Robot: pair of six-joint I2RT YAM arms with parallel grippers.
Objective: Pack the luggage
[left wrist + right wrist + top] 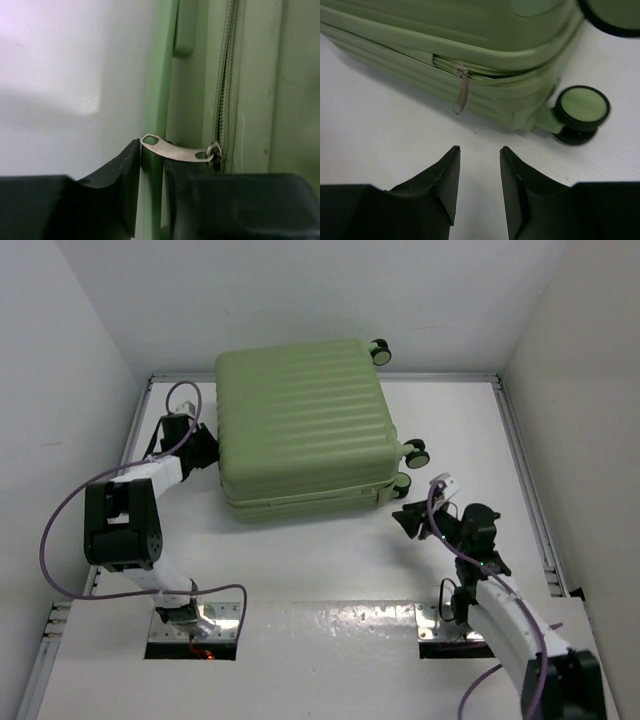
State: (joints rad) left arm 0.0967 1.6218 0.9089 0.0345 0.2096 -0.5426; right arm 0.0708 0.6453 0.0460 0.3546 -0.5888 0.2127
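The zipper is slightly open beside the luggage's corner, so next I grab the dangling zipper pull (462, 73) near its top with my empty right gripper and pull it toward that corner.
The luggage (300, 425) lies flat and closed on the white table, ribbed pale green shell up. My left gripper (207, 450) is pressed against its left side. In the left wrist view a silver zipper pull (177, 150) hangs from the zipper and lies across the tips of my left gripper (152, 150). Those jaws stand a narrow gap apart, with a green ridge of the luggage (255, 90) showing between them. My right gripper (405, 515) hovers open and empty off the front right corner. Beyond my right gripper (479, 150) a second zipper pull (461, 95) dangles from the luggage (470, 30).
Black-rimmed green wheels (415, 453) stick out on the luggage's right side, one wheel (582, 107) close to my right fingers. White walls enclose the table (330, 560) on three sides. Metal rails (525, 470) run along its left and right edges.
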